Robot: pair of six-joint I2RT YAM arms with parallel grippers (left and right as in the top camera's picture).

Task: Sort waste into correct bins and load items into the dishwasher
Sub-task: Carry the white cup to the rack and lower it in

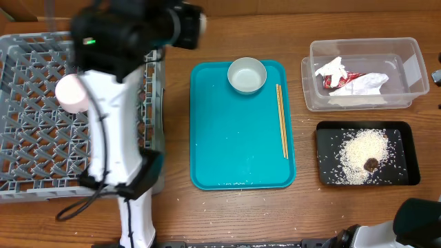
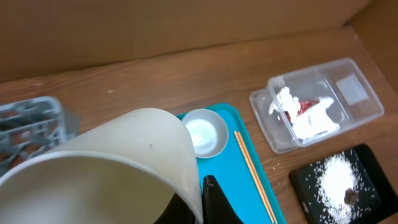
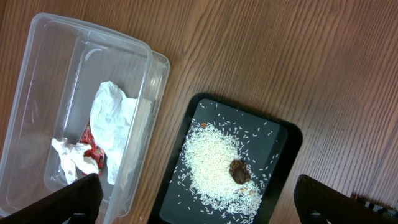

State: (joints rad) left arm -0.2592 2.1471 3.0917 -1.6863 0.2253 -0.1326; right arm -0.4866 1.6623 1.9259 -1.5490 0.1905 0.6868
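Note:
The white cup, now hanging tilted to the right of the crate, will go down in the grey dishwasher crate, just before the round pink dish (image 1: 63,126), from my left gripper.
My left gripper (image 2: 202,200) is shut on the rim of the white cup (image 2: 124,162), one finger inside and one outside. From overhead this cup hangs tilted to the right of the grey lattice dishwasher crate (image 1: 34,138). A pale grey-green bowl (image 1: 247,74) stands at the far end of the teal tray (image 1: 234,151). The clear tub (image 1: 406,62) holds crumpled white napkins (image 1: 331,69) and a red wrapper (image 1: 343,79). Rice with a brown scrap (image 1: 365,157) lies in the black tray (image 1: 406,165). My right gripper (image 3: 199,205) is open above that black tray (image 3: 283,143), holding nothing.
A pair of wooden chopsticks (image 1: 282,120) lies along the teal tray's right side. A few rice grains are scattered on the teal tray near its front edge. A cardboard wall (image 2: 155,25) closes off the far side of the wooden table.

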